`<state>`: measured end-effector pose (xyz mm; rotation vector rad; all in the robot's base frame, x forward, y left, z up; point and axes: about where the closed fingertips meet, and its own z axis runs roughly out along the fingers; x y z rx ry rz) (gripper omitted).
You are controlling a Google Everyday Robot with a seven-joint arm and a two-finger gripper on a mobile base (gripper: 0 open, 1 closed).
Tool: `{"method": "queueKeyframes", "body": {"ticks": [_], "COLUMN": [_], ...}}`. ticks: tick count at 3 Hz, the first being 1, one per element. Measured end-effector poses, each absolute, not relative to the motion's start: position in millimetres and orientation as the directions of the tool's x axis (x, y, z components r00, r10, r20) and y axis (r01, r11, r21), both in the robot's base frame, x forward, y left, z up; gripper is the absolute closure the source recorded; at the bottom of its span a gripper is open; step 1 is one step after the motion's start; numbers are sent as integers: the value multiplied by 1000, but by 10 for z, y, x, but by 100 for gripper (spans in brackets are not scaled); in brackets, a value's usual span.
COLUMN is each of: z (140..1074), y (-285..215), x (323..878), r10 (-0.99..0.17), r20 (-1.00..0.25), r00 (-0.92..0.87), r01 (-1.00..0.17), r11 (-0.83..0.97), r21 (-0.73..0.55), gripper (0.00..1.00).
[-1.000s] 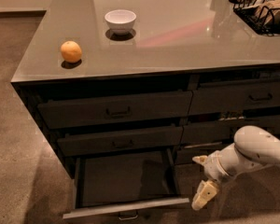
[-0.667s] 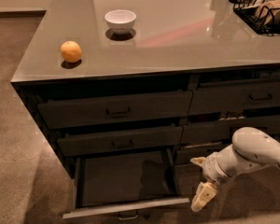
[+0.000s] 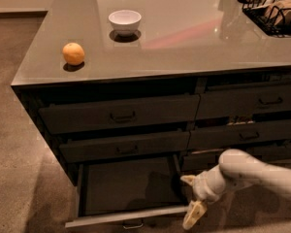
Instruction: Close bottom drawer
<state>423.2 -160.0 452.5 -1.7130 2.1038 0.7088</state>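
I will next move my gripper to the front panel of the bottom drawer and close it there, just beside the drawer's small handle (image 3: 157,220).
The bottom drawer (image 3: 128,187) of the left stack stands pulled far out, its dark inside bare and its slim front (image 3: 126,216) near the frame's lower edge, with a small handle under it. My gripper (image 3: 191,197) is on the white arm coming from the right. It hangs just off the drawer's front right corner, one pale finger (image 3: 194,214) pointing down past the front panel and another (image 3: 187,179) up near the drawer's right side.
An orange (image 3: 73,53) and a white bowl (image 3: 124,21) sit on the grey counter (image 3: 194,47). A black wire basket (image 3: 276,11) stands at the back right. The two drawers (image 3: 119,114) above are closed. The right stack (image 3: 250,103) is behind my arm.
The arm and gripper have shifted slightly left, toward the drawer's front right corner. The drawer stays open as before.
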Motion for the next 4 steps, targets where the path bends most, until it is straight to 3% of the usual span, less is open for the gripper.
{"method": "queueKeyframes", "body": {"ticks": [2, 4], "z": [3448, 3207], "y": [-1104, -975], "x": [3878, 3811], "r10": [-811, -820], "r20": [-586, -572], "r00": [-6, 26], "r01": [-983, -977], "r11": [-104, -141], "r21": [154, 158], "gripper": [0, 0]}}
